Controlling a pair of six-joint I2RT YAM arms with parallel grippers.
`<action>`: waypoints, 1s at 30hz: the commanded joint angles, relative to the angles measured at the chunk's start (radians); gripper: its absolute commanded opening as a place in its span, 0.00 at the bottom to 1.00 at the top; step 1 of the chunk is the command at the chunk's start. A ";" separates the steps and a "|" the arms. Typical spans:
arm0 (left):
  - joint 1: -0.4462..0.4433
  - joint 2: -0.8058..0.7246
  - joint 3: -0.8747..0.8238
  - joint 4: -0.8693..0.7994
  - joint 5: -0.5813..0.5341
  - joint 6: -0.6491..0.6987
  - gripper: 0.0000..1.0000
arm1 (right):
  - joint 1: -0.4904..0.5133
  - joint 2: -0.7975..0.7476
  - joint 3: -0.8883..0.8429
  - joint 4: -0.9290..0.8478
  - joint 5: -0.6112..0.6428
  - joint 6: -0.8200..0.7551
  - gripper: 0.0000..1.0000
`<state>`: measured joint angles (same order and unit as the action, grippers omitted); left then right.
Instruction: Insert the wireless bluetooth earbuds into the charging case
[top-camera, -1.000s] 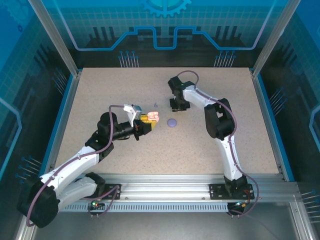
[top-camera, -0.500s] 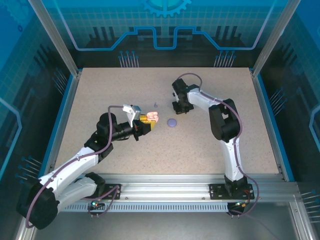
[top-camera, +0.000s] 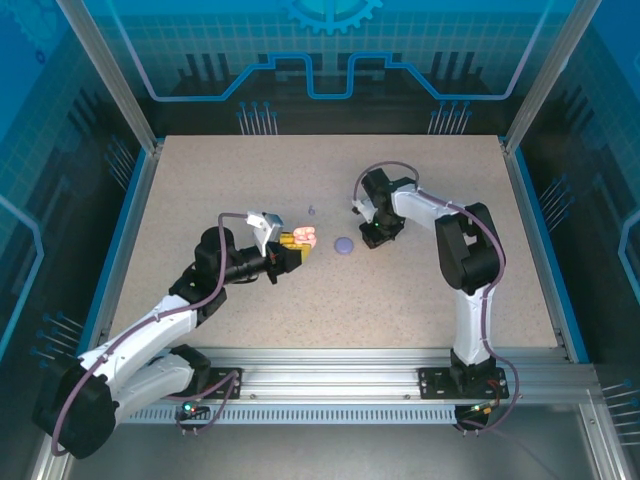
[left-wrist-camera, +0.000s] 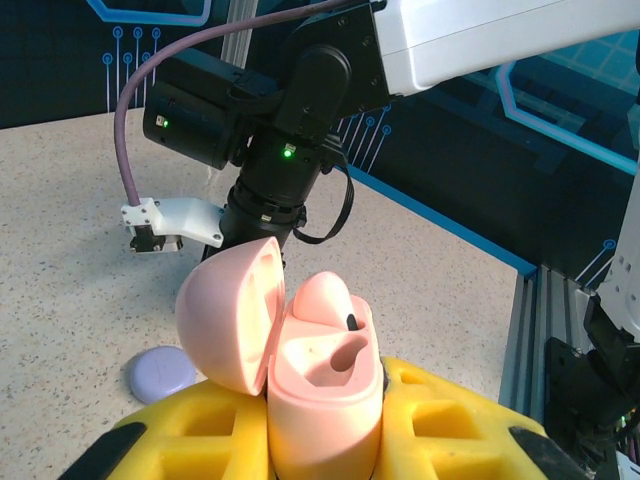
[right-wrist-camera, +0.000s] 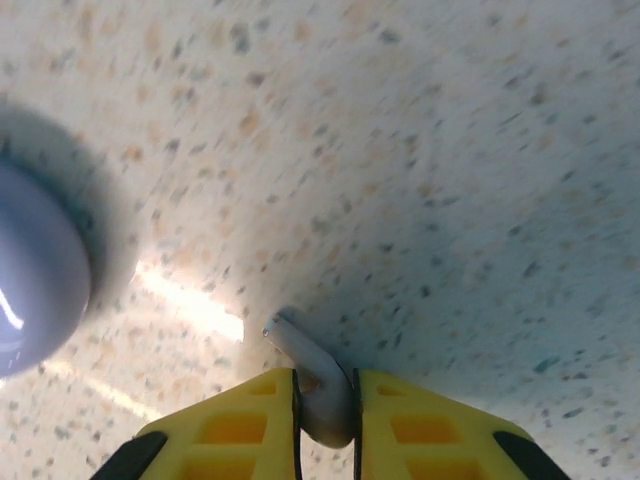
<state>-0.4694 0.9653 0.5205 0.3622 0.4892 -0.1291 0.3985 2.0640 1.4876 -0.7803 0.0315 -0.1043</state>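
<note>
The earbud's stem slants ahead of my right gripper's fingers; I need to set the earbud down, turn its stem toward me, grip the head (right-wrist-camera: 328, 413).
My left gripper (left-wrist-camera: 325, 425) is shut on the open pink charging case (left-wrist-camera: 322, 385), holding it upright above the table. Its lid (left-wrist-camera: 228, 315) is swung left. One pink earbud (left-wrist-camera: 325, 298) sits in the case, and the socket beside it is empty. In the top view the case (top-camera: 305, 236) is left of centre. My right gripper (right-wrist-camera: 325, 400) is shut on a tiny stemmed earbud (right-wrist-camera: 318, 385), greyish in shadow, stem pointing up-left, just above the table. In the top view that gripper (top-camera: 371, 239) hangs right of a shut lilac case (top-camera: 344, 245).
The lilac case (right-wrist-camera: 30, 270) lies close to the left of my right fingers and shows behind the pink lid (left-wrist-camera: 160, 372). A small lilac bud (top-camera: 312, 211) lies on the table behind the pink case. Blue-edged walls border the speckled table (top-camera: 450, 290).
My right gripper has moved right and toward the near side with the earbud in it, ending beside the lilac case. The left arm and pink case have stayed put.
</note>
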 joint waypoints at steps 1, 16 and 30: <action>-0.006 -0.013 -0.005 0.002 -0.009 0.019 0.00 | 0.011 -0.038 -0.012 -0.036 -0.030 -0.077 0.23; -0.006 -0.006 -0.002 0.005 -0.008 0.021 0.00 | 0.001 -0.183 -0.110 0.074 -0.049 0.282 0.51; -0.006 0.022 0.006 0.031 -0.001 0.014 0.00 | 0.031 -0.259 -0.318 0.216 -0.081 0.570 0.18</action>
<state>-0.4694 0.9817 0.5205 0.3645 0.4892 -0.1291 0.4202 1.7935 1.1778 -0.6044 -0.0353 0.4110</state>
